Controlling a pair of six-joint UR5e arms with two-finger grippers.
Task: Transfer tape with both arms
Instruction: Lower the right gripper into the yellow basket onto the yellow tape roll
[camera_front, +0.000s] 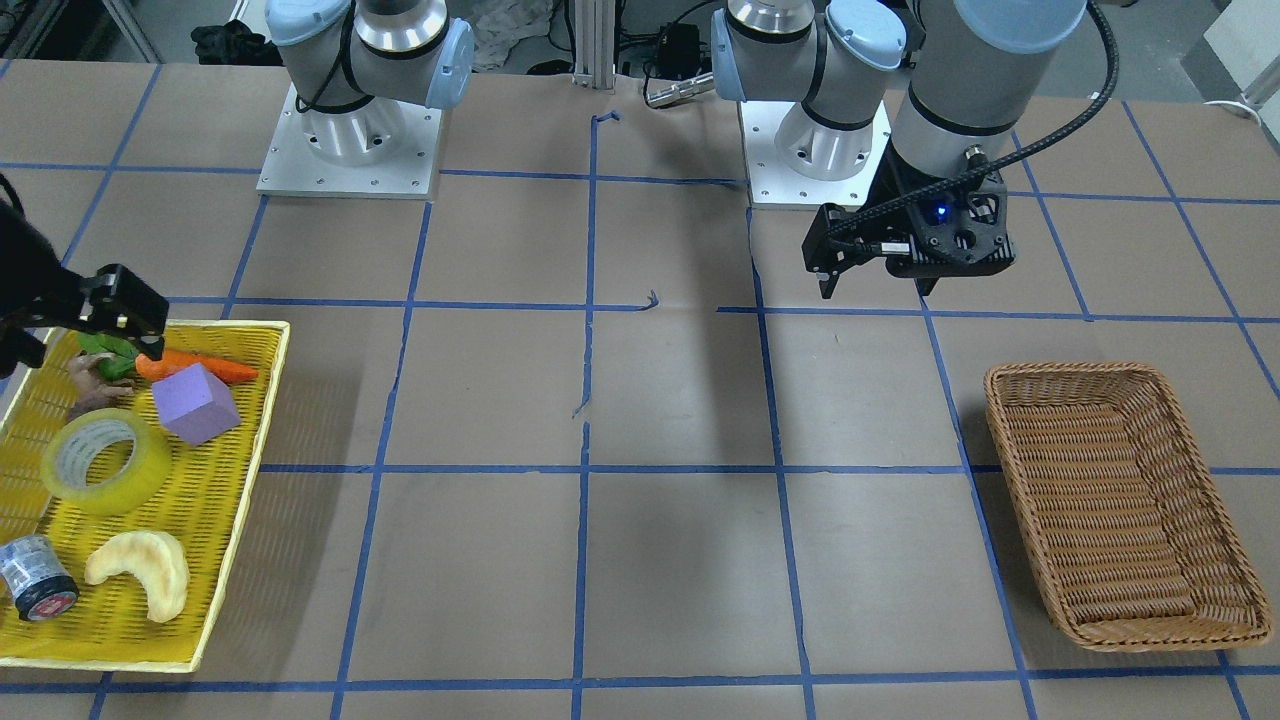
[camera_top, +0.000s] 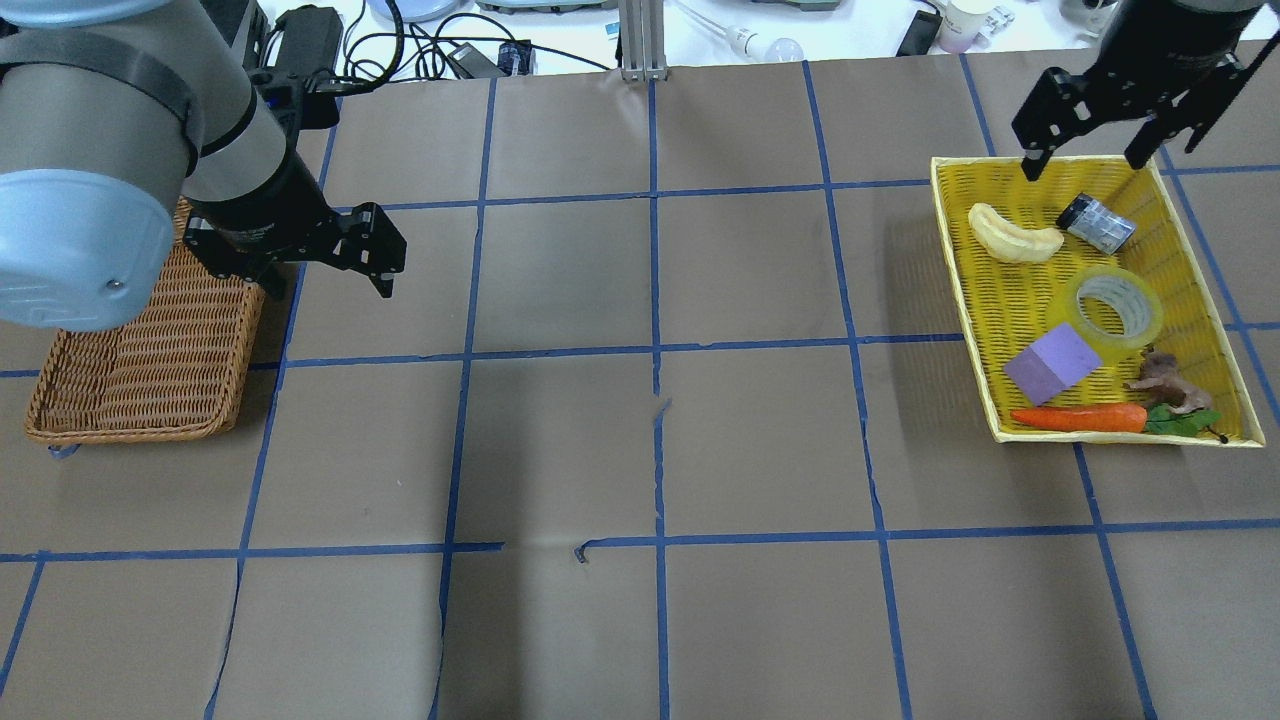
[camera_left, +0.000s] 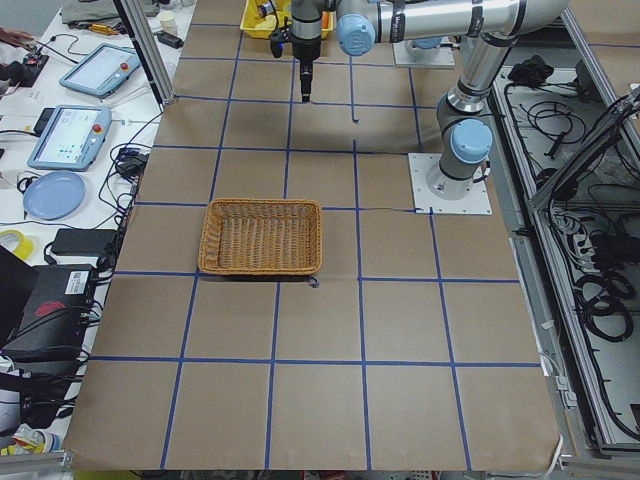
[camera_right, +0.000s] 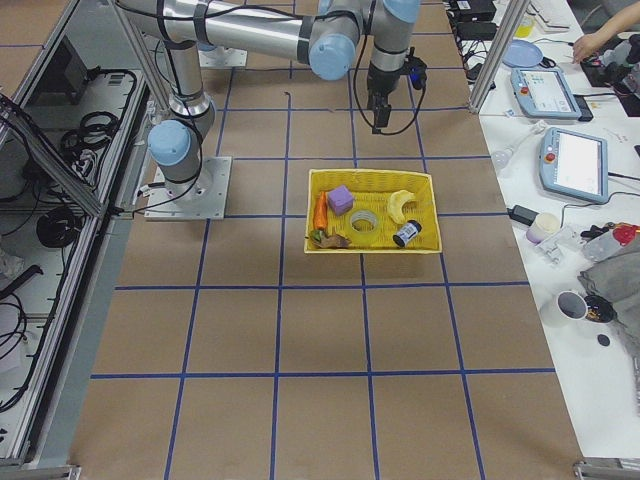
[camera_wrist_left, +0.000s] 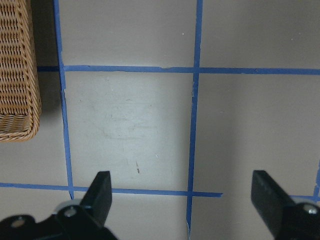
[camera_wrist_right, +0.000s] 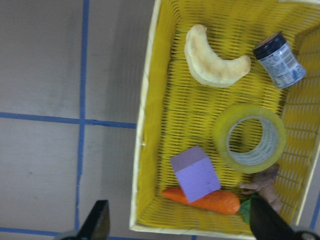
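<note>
I need to next move my right gripper to the tape and close it on the side of its ring (camera_front: 58, 468) (camera_wrist_right: 278, 128) farthest from the purple block.
The tape (camera_top: 1113, 307) is a translucent yellow roll that lies flat in the yellow tray (camera_top: 960, 300). It also shows in the front view (camera_front: 107, 460), the right side view (camera_right: 363, 225) and the right wrist view (camera_wrist_right: 250, 137). My right gripper (camera_top: 1085, 165) hangs open and empty above the tray, apart from the tape; its fingertips (camera_wrist_right: 97, 222) frame the tray from above. My left gripper (camera_top: 328, 288) is open and empty above bare table beside the wicker basket (camera_top: 130, 360); it also shows in the front view (camera_front: 875, 288) and the left wrist view (camera_wrist_left: 183, 187).
The tray also holds a purple block (camera_top: 1050, 362), a carrot (camera_top: 1078, 418), a peeled banana (camera_top: 1012, 235), a small jar with a black lid and a blue-and-white label (camera_front: 38, 580) and a brown figure (camera_top: 1165, 380). The wicker basket (camera_front: 1120, 505) holds nothing. Blue tape lines grid the brown table.
</note>
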